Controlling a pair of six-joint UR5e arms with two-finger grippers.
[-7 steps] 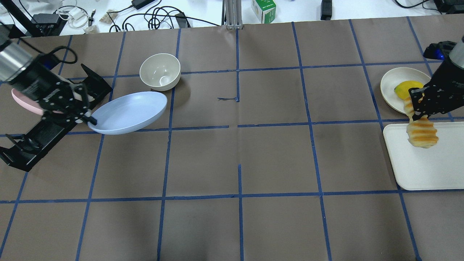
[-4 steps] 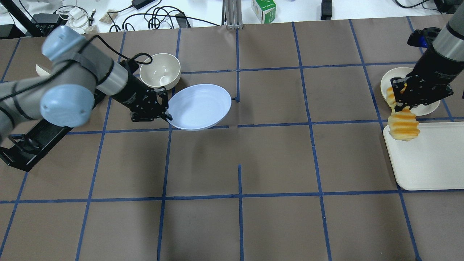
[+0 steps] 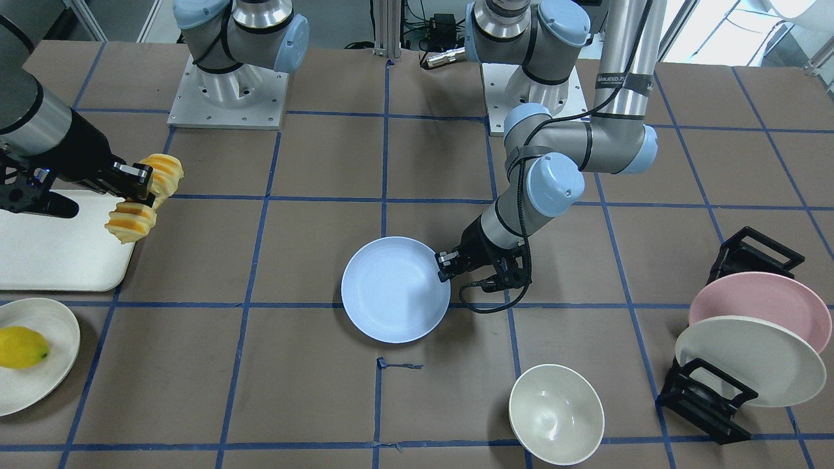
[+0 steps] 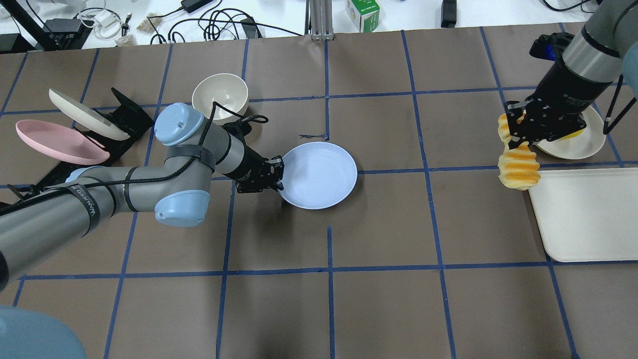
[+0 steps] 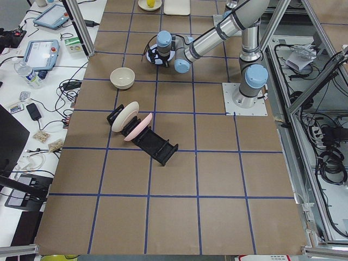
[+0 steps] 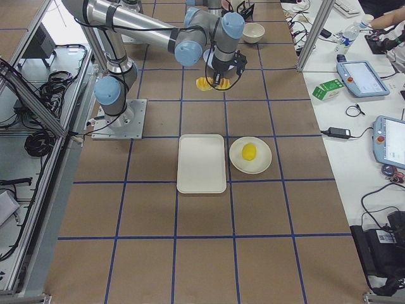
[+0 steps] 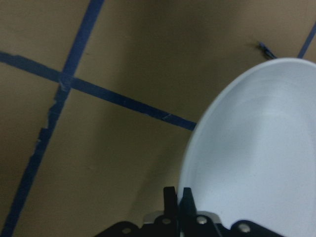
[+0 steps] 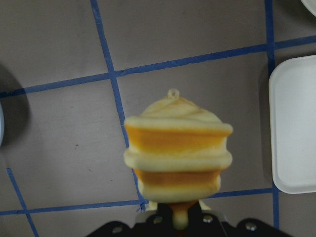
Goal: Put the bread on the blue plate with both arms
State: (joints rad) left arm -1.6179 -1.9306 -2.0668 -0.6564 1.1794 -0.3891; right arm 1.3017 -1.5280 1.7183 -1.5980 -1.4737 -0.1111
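Next, my right gripper lets go of the bread on the middle of the blue plate [image 3: 392, 288], between its rims.
The blue plate [image 4: 321, 174] lies level near the table's middle, at or just above the surface; it also shows in the front view [image 3: 394, 296] and the left wrist view [image 7: 256, 158]. My left gripper [image 4: 279, 183] is shut on the plate's left rim. The bread [image 4: 518, 168], an orange-yellow ridged loaf, hangs in the air in my right gripper [image 4: 518, 142], which is shut on its middle. The bread is above the table just left of the white tray. It shows in the middle of the right wrist view [image 8: 177, 153] and in the front view [image 3: 132, 221].
A cream bowl [image 4: 220, 98] stands behind my left forearm. A black rack [image 4: 127, 117] at far left holds a pink plate [image 4: 60, 142] and a cream plate [image 4: 84, 114]. At right are a white tray [image 4: 588, 214] and a cream plate [image 3: 65, 326] with a lemon [image 3: 21, 346].
My left arm has carried the blue plate rightward from the rack area to the table's middle and levelled it. My right gripper has moved the bread left, off the tray.
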